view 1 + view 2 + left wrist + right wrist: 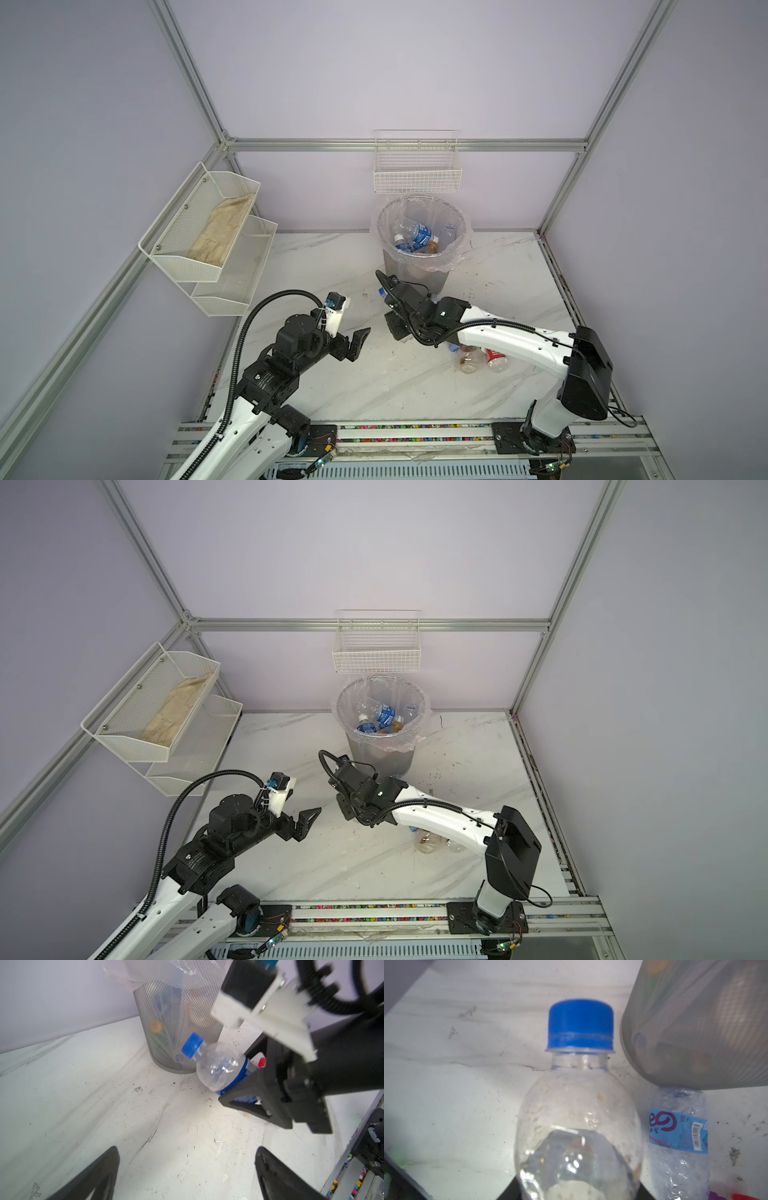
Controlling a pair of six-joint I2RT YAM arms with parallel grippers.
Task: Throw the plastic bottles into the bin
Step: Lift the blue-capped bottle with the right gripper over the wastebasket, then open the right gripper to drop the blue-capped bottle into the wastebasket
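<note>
My right gripper needs to let go of the clear plastic bottle, so that it ends up on top of the bottles inside the lined bin [424, 242].
My right gripper [388, 297] is shut on a clear plastic bottle [218, 1066] with a blue cap and blue label, held just in front of the bin's base. The right wrist view shows the same bottle [579, 1115] filling the space between the jaws. The bin [419, 276] is grey mesh lined with a clear bag, and several bottles [415, 235] lie inside it. Two more bottles [471, 359] lie on the table under my right arm. A crumpled one with a light blue label [679, 1136] lies against the bin. My left gripper [361, 338] hangs open and empty, left of the right gripper.
A white wire basket [417, 172] hangs on the back wall above the bin. Two white mesh shelves [208, 232] stick out from the left wall, the upper one holding a cloth. A metal rail [415, 432] runs along the table's front edge.
</note>
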